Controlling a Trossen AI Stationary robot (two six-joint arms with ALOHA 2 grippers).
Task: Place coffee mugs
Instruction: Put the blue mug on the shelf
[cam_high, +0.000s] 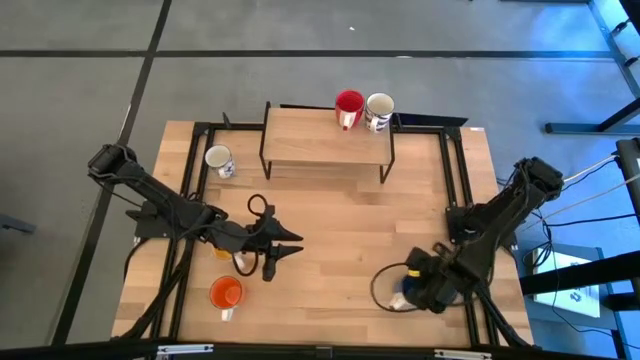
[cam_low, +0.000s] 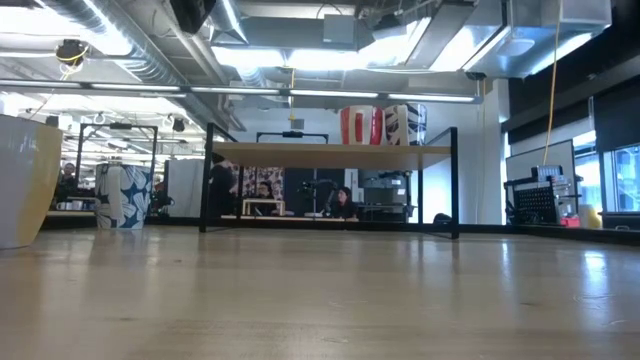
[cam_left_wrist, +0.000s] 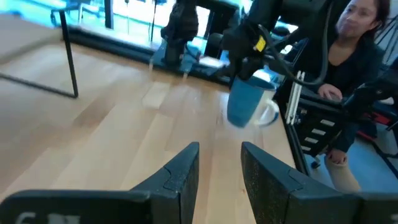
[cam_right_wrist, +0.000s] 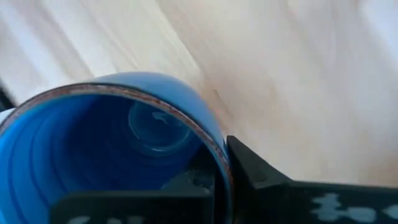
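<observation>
My right gripper is going to set the blue mug down on the bare wood in the middle of the table (cam_high: 344, 231), in front of the wooden shelf.
The blue mug (cam_left_wrist: 247, 104) hangs from my right gripper (cam_high: 412, 288) near the table's right near corner; the right wrist view looks into its blue inside (cam_right_wrist: 118, 149). A red mug (cam_high: 349, 104) and a printed white mug (cam_high: 379, 111) stand on the wooden shelf (cam_high: 320, 140) at the far side. Another printed white mug (cam_high: 219, 160) stands on the table left of the shelf. The orange mug (cam_high: 226, 293) stands near the near left corner. A bit of yellow (cam_high: 222, 254) shows under my left arm. My left gripper (cam_high: 288, 246) is open over the table's middle, pointing right and touching nothing. My right gripper holds the blue mug by its rim (cam_right_wrist: 217, 163), one finger inside the mug and one finger (cam_right_wrist: 252, 171) outside against the wall. The fingers come from above. In the left wrist view the mug hangs below the gripper, slightly tilted and lifted clear of the table, its handle (cam_left_wrist: 271, 113) pointing right.
The shelf stands on thin black legs (cam_low: 454, 180) with room beneath it. Bare wood lies between the two grippers in the middle of the table (cam_high: 350, 230). A person (cam_left_wrist: 357, 56) sits beyond the table's near edge. A black frame (cam_high: 455, 170) borders the table.
</observation>
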